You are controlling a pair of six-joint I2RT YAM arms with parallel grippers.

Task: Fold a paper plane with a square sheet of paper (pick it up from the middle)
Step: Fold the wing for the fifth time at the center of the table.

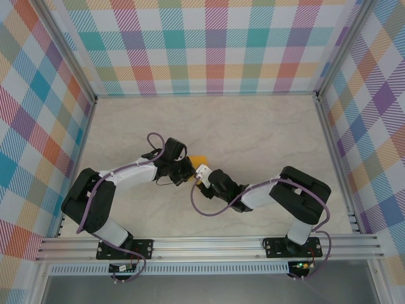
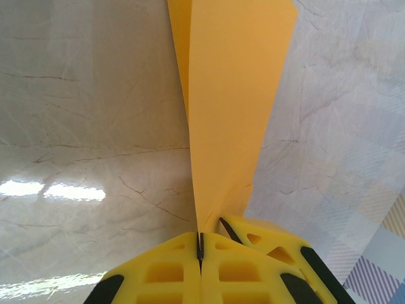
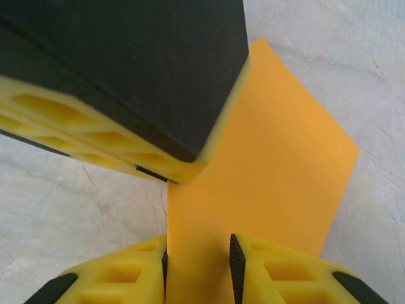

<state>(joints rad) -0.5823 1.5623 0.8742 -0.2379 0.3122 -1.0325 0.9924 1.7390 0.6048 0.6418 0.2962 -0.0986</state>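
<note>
The paper's narrow end is crowded by both grippers, so my right gripper needs to hold the paper while my left gripper opens, backs away and takes the folded edge (image 2: 193, 183).
The square sheet of paper (image 2: 234, 95), orange-yellow and folded along a crease, tapers down into my left gripper (image 2: 200, 244), which is shut on its narrow end. From above, the paper (image 1: 199, 158) pokes out between the two grippers at mid-table. My right gripper (image 3: 198, 266) straddles the lower edge of the paper (image 3: 278, 164). Its jaws stand apart, and the sheet lies against the left pad. The left gripper's fingers (image 3: 126, 76) clamp the paper just above. One right finger (image 2: 278, 244) shows beside the left gripper. In the top view the left gripper (image 1: 190, 170) and right gripper (image 1: 198, 180) almost touch.
The marble-patterned tabletop (image 1: 253, 133) stretches beyond the grippers to the plaid walls (image 1: 209, 44). A metal rail (image 1: 209, 244) with both arm bases runs along the near edge. Purple cables (image 1: 209, 212) loop beside each arm.
</note>
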